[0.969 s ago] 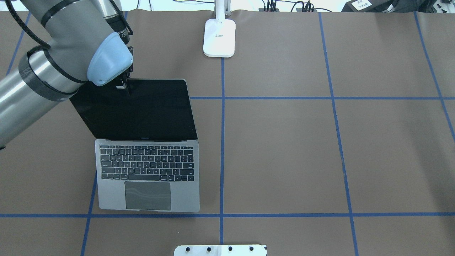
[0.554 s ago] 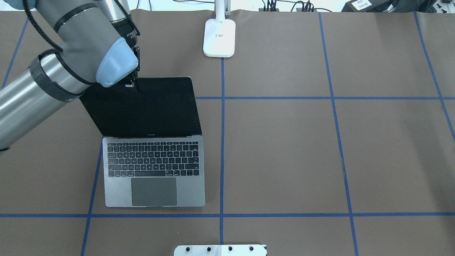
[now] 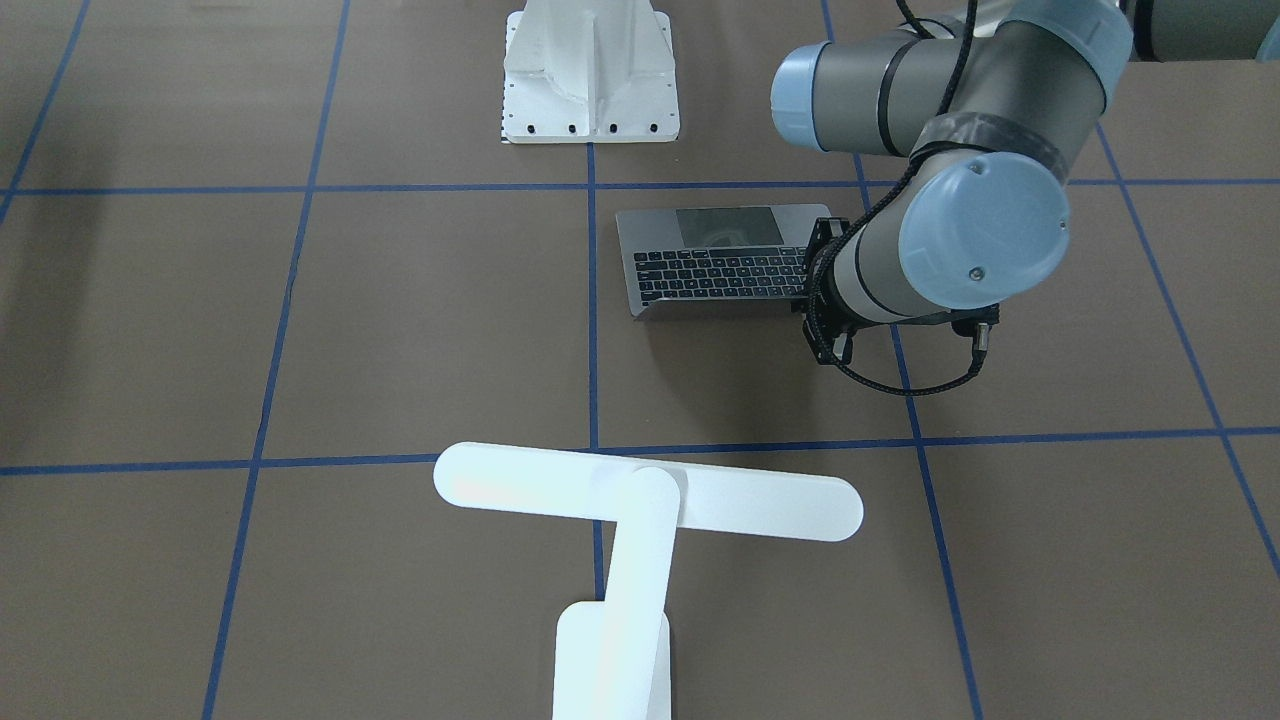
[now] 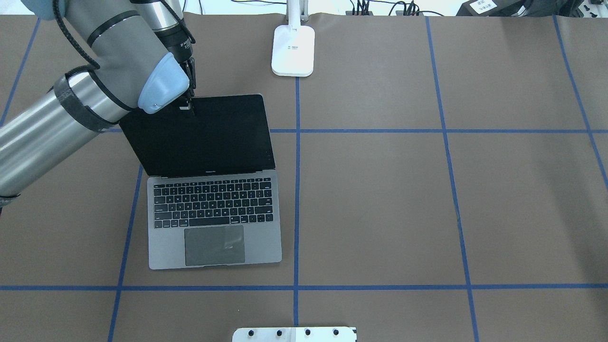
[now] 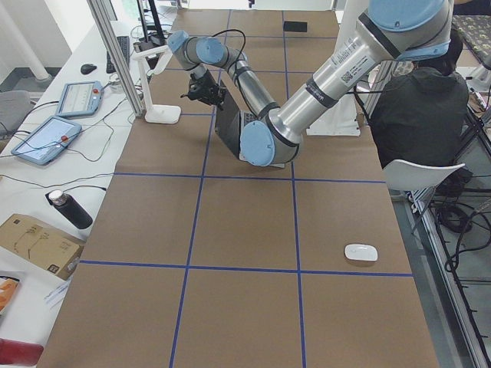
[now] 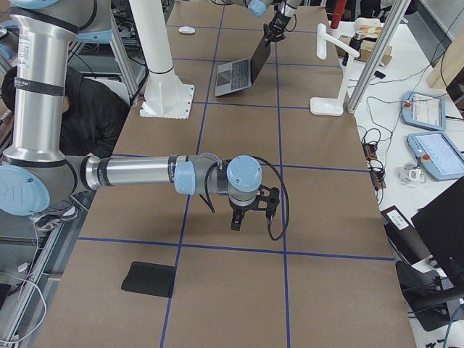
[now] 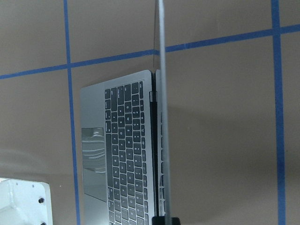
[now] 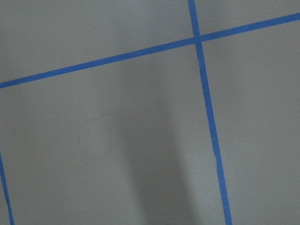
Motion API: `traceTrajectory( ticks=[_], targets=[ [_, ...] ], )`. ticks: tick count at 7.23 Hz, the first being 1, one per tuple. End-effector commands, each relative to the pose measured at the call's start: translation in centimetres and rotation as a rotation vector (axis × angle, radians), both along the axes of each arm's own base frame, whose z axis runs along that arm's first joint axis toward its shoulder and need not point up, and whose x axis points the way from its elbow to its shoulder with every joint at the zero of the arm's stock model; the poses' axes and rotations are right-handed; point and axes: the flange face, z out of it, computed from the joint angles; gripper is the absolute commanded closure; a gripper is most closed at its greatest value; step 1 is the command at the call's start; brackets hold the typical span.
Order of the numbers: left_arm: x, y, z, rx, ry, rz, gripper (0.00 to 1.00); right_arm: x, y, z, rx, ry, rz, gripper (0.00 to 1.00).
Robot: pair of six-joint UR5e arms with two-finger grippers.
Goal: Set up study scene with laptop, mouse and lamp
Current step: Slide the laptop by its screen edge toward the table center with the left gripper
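My left gripper has the open laptop. It will let go of it on the table (image 3: 735, 305) (image 7: 162, 180) beside the centre line, closer to the white lamp.
The open laptop (image 4: 213, 213) stands left of the centre line, with its keyboard (image 3: 715, 270) toward the robot and its dark screen raised. My left gripper (image 4: 189, 105) is shut on the screen's top edge, near its middle. In the left wrist view that edge (image 7: 161, 117) runs edge-on up the frame. The white T-shaped lamp (image 3: 650, 500) stands at the table's far edge, its base (image 4: 293, 50) on the centre line. The white mouse (image 5: 360, 252) lies far off on the table's left end. My right gripper (image 6: 250, 217) hangs over bare table at the right end; I cannot tell whether it is open or shut.
A white bolted pedestal (image 3: 590, 70) stands at the robot's side of the table. A flat black pad (image 6: 148, 279) lies near the right end. Blue tape lines grid the brown table top (image 4: 380, 209). A person in dark clothes (image 5: 418, 107) sits beside the table.
My left gripper has moved right and away from the robot, still holding the screen. The whole laptop has slid with it, toward the centre line and the lamp.
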Motion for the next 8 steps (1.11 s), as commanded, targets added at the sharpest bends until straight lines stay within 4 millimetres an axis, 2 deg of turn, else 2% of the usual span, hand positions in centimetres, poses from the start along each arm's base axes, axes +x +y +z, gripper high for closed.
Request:
traceTrajectory(
  ticks=[1, 4, 8],
  targets=[
    [0.9, -1.1, 0.8, 0.009, 0.012, -0.02, 1.0, 0.0, 0.0, 0.1, -0.001, 0.002, 0.0, 0.01],
    [1.7, -2.2, 1.9, 0.028, 0.025, -0.023, 1.0, 0.0, 0.0, 0.1, -0.005, 0.002, 0.003, 0.01],
    [1.8, -2.7, 2.0, 0.087, 0.01, -0.033, 1.0, 0.0, -0.1, 0.1, -0.013, 0.002, 0.007, 0.01]
  ],
)
